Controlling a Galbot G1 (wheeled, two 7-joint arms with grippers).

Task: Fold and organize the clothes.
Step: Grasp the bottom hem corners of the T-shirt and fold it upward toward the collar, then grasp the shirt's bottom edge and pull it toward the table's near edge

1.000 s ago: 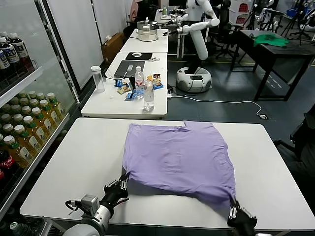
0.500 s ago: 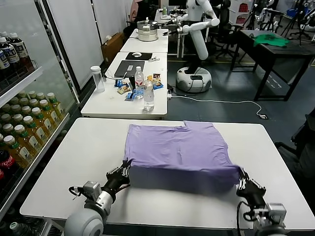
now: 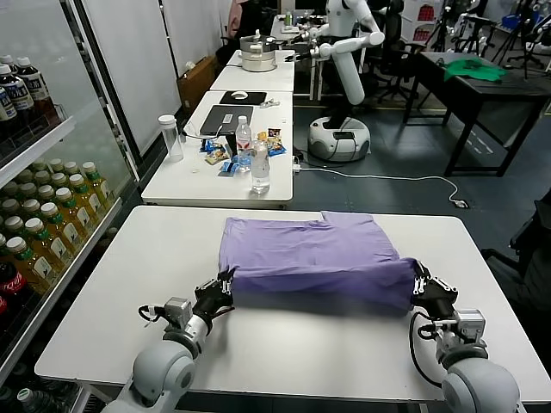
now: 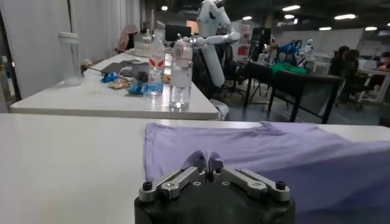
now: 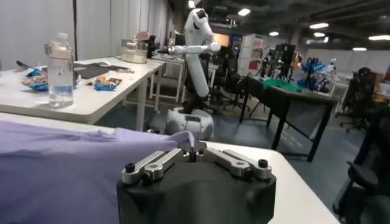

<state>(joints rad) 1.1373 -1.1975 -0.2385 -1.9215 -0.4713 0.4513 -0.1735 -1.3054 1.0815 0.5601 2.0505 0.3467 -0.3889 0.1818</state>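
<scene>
The T-shirt's far side lies close to the table's far edge, so both my grippers should lower the T-shirt's near edge, regrip its corners (image 3: 238, 282) and pull the T-shirt closer.
The clothes are one lavender T-shirt (image 3: 314, 258) lying on the white table (image 3: 155, 258), its near half lifted and doubled back toward the far edge. My left gripper (image 3: 225, 287) is shut on the shirt's near left corner. My right gripper (image 3: 419, 282) is shut on the near right corner, level with the left. In the left wrist view the shirt (image 4: 256, 149) spreads out beyond my left gripper (image 4: 208, 163), a pinch of fabric between the fingers. In the right wrist view my right gripper (image 5: 191, 150) pinches a fold of the shirt (image 5: 55, 164).
A second white table (image 3: 215, 176) stands just beyond, with bottles (image 3: 259, 166), a clear tumbler (image 3: 171, 136) and snack packets. A drinks fridge (image 3: 34, 224) fills the left side. Another robot (image 3: 344, 77) and a dark table with a bright green cloth (image 3: 473, 70) stand farther back.
Both grippers have carried the shirt's near edge away from me, toward mid-table. The shirt's near half now folds over its far half.
</scene>
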